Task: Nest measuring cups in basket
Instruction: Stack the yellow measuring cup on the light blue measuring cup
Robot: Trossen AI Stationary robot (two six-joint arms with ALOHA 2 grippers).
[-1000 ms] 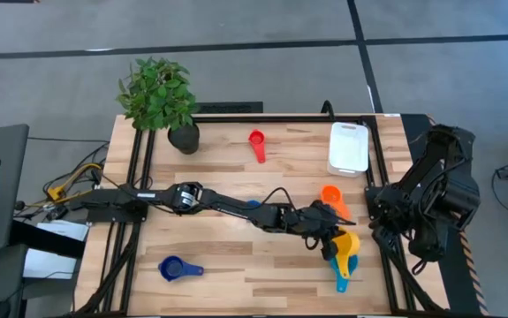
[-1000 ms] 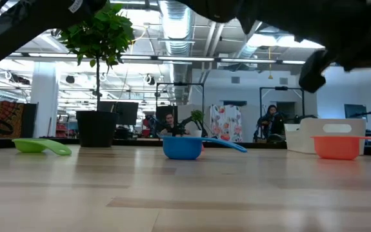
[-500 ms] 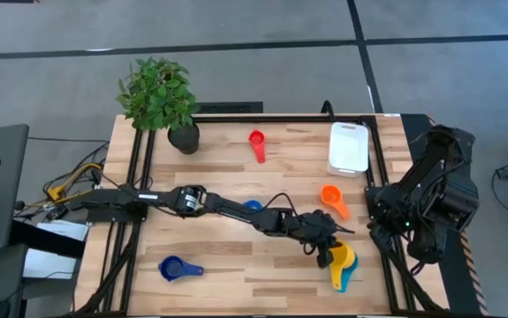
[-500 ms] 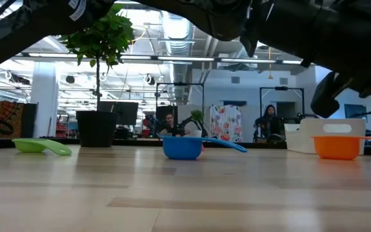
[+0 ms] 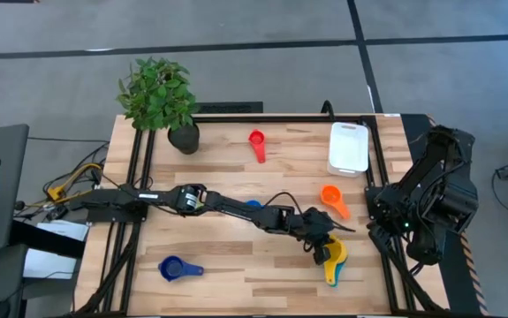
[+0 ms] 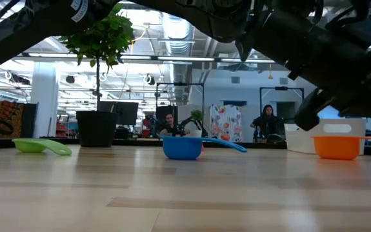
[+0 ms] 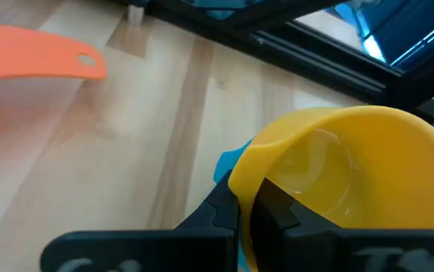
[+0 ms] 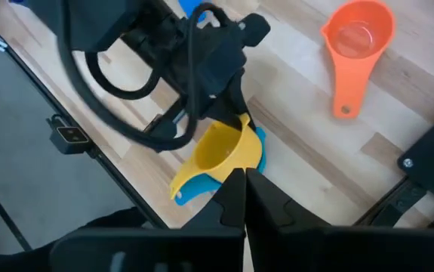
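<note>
My left gripper will release the yellow cup, which sits over the teal cup now, inside the teal cup (image 5: 325,246), on the bare wood nearer than the orange cup.
My left gripper (image 5: 322,248) reaches across the table to its near right part and is shut on the yellow cup (image 5: 334,256). That cup sits over the teal cup (image 8: 201,183), which shows only as slivers beneath it. The orange cup (image 5: 332,198) lies just beyond, toward the far edge. The red cup (image 5: 256,141) lies near the far edge. One blue cup (image 5: 178,268) is near the near edge, and another (image 5: 252,205) peeks from under the left arm. The green cup (image 6: 40,146) shows only in the low view. The white basket (image 5: 349,147) stands at the far right. My right gripper (image 8: 244,198) is shut and waits at the right edge. My left gripper pinches the yellow cup's rim (image 7: 248,175), on the side away from its handle. One finger (image 7: 278,215) is inside the bowl and the other (image 7: 224,213) outside. The fingers slant down from the table's left. The cup is tilted over the teal cup (image 7: 230,163); whether it rests on it I cannot tell.
A potted plant (image 5: 158,99) stands at the far left corner. The left arm and its cable (image 5: 227,209) reach across above the table's middle. The black frame rail (image 5: 379,168) runs along the right edge beside the folded right arm (image 5: 426,201).
My left gripper has moved toward the near edge, away from the orange cup, which now shows in full. It has carried and turned the yellow cup, which now covers most of the teal cup, its handle pointing toward the near edge. The teal cup's handle is now partly hidden.
</note>
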